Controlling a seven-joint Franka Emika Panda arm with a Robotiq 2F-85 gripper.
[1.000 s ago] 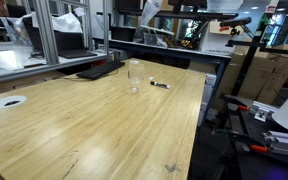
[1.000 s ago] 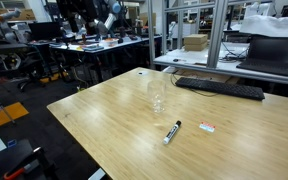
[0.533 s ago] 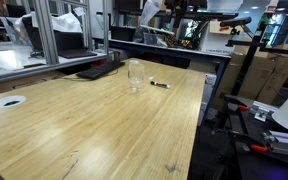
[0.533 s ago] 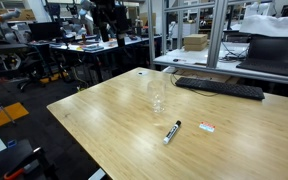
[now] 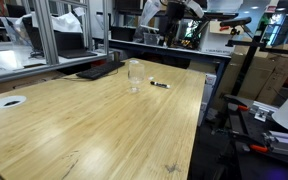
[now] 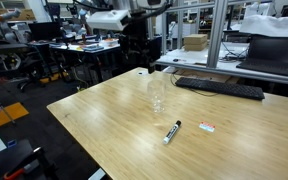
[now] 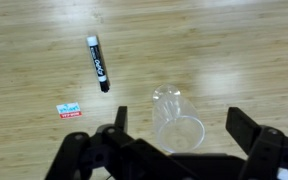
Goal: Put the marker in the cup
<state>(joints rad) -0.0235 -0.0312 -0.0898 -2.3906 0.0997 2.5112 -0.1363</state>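
Observation:
The marker's black end (image 5: 154,84) (image 7: 104,85) is the one nearer the clear cup. My gripper goes there next and closes on it.
The black marker (image 7: 98,62) with a lighter end lies flat on the wooden table; it also shows in both exterior views (image 5: 160,85) (image 6: 171,131). The clear cup (image 7: 175,120) stands upright and empty a short way from it, seen in both exterior views (image 5: 134,75) (image 6: 158,93). My gripper (image 7: 179,130) is open and empty, high above the table, with the cup between its fingers in the wrist view and the marker to the upper left. The arm (image 6: 134,25) shows at the far table edge and also in an exterior view (image 5: 174,15).
A small white tag with red print (image 7: 70,111) (image 6: 207,127) lies near the marker. A keyboard (image 6: 219,88) and a laptop (image 6: 269,55) sit along one table edge. A flat white disc (image 5: 8,101) lies at a far corner. Benches and frames surround the table.
The arm has swung into view over the far table edge in both exterior views. The marker and the cup have not moved.

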